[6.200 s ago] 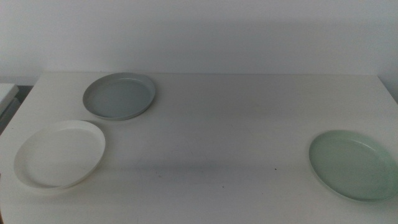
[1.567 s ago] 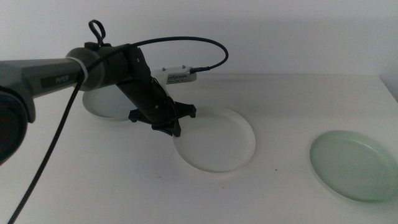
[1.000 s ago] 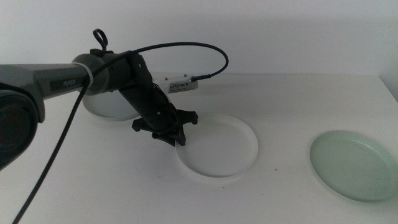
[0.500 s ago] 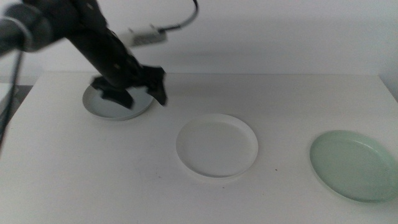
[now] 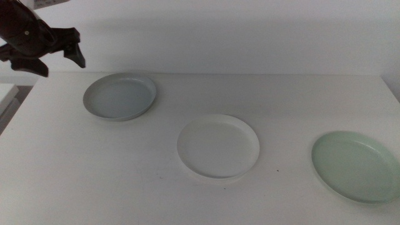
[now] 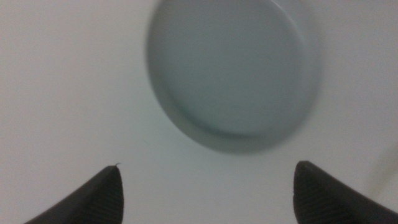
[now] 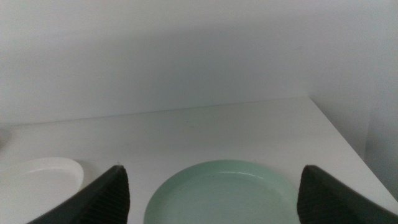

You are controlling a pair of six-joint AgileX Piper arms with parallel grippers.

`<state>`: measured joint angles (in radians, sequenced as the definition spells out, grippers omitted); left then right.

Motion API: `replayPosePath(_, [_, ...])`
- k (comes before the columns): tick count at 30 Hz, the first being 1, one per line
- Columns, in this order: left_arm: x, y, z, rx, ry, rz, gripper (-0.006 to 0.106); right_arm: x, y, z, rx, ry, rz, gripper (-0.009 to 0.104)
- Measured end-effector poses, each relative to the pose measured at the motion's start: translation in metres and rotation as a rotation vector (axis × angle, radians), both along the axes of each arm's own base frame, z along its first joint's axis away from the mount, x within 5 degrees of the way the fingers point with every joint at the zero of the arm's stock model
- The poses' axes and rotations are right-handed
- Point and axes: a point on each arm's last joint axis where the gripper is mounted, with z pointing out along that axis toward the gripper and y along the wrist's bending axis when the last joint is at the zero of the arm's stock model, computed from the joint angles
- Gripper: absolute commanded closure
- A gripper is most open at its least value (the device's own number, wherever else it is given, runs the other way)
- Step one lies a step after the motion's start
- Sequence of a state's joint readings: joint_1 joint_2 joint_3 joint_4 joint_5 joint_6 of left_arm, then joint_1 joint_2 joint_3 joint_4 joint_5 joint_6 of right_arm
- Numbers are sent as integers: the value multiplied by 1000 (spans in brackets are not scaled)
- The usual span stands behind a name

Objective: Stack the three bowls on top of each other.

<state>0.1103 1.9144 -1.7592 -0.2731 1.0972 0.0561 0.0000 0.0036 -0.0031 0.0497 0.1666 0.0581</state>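
I should close my left gripper on the grey bowl's rim (image 5: 85, 94) (image 6: 155, 93), on the side farthest from the white bowl, to lift the grey bowl for stacking.
The white bowl (image 5: 218, 147) sits at the table's middle. The grey bowl (image 5: 120, 95) sits at the back left; it also shows in the left wrist view (image 6: 231, 71). The mint green bowl (image 5: 355, 165) sits at the right front; it also shows in the right wrist view (image 7: 221, 192), with the white bowl (image 7: 38, 176) to its left. My left gripper (image 5: 42, 52) hangs high above the table's back left corner, open and empty, to the left of the grey bowl. My right gripper (image 7: 211, 186) is open and empty, near the green bowl, out of the middle view.
The white table (image 5: 187, 194) ends at a pale wall (image 5: 250, 31) behind. A low white surface (image 5: 6, 94) stands off the left edge.
My left gripper let go of the white bowl at the table's middle, then rose and swung back left past the grey bowl. The bowls lie still.
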Motion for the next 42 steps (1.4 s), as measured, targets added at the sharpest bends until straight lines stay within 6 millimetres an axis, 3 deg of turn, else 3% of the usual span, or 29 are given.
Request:
replayPosePath(6, [44,17,-26,61,-2,-26,7,0,0,0,0,0,0,2])
replayPosePath(11, [75,22,-65,73,24,-33,7,0,0,0,0,0,0,2])
replayPosePath(19, [96,25,-113,108,27,-98,7,0,0,0,0,0,0,2])
replayPosePath(29, [107,25,-140,118,-22,-134,9,0,0,0,0,0,0,2])
replayPosePath(35, [109,22,-156,145,3,-153,24,0,0,0,0,0,0,2])
replayPosePath(39, [111,18,-156,146,-5,-159,46,0,0,0,0,0,0,2])
replayPosePath(42, [111,17,-157,143,-7,-160,68,0,0,0,0,0,0,2])
